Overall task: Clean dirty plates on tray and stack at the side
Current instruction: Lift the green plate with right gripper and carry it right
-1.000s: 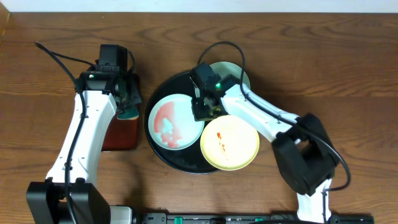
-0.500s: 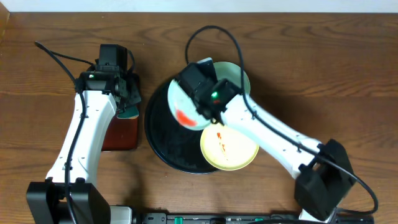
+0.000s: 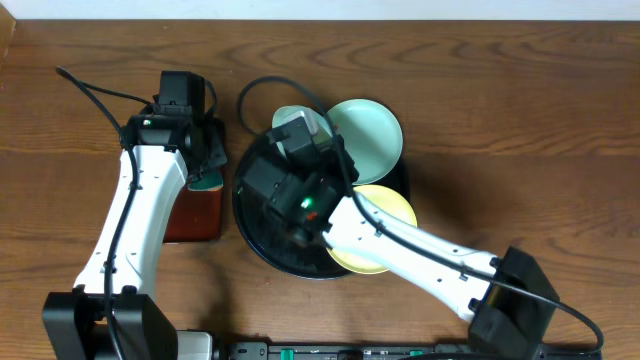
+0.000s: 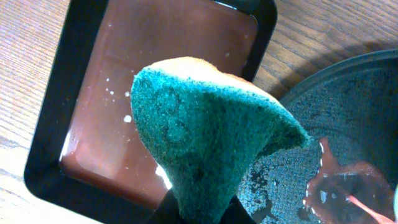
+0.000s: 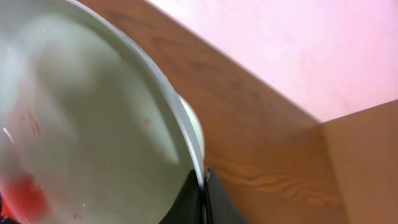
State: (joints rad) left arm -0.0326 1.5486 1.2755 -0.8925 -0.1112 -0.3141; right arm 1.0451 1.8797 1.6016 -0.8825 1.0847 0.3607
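Next, my right gripper releases the pale green plate on the bare table (image 3: 460, 173) beside the mint and pale yellow plates.
My right gripper (image 5: 204, 182) is shut on the rim of a pale green plate (image 5: 93, 124) with red smears and holds it tilted on edge, off the round black tray (image 3: 258, 243). In the overhead view only a slice of this plate (image 3: 292, 119) shows behind my right wrist (image 3: 300, 140). A mint plate (image 3: 366, 131) lies at the tray's back right. A pale yellow plate (image 3: 392, 208) lies at its front right, partly under my right arm. My left gripper (image 4: 202, 214) is shut on a green sponge (image 4: 205, 124), seen in the overhead view (image 3: 207, 181) left of the tray.
A smaller rectangular dark tray (image 4: 93, 124) holding reddish-brown liquid sits left of the round tray (image 4: 348, 106), under the sponge; it also shows in the overhead view (image 3: 192, 218). The round tray's wet surface shows a red reflection. Cables trail from both arms over the wooden table (image 3: 520, 90).
My right gripper has lifted the smeared pale green plate off the tray, tipped it on edge and carried it toward the tray's back left. The left arm has not moved.
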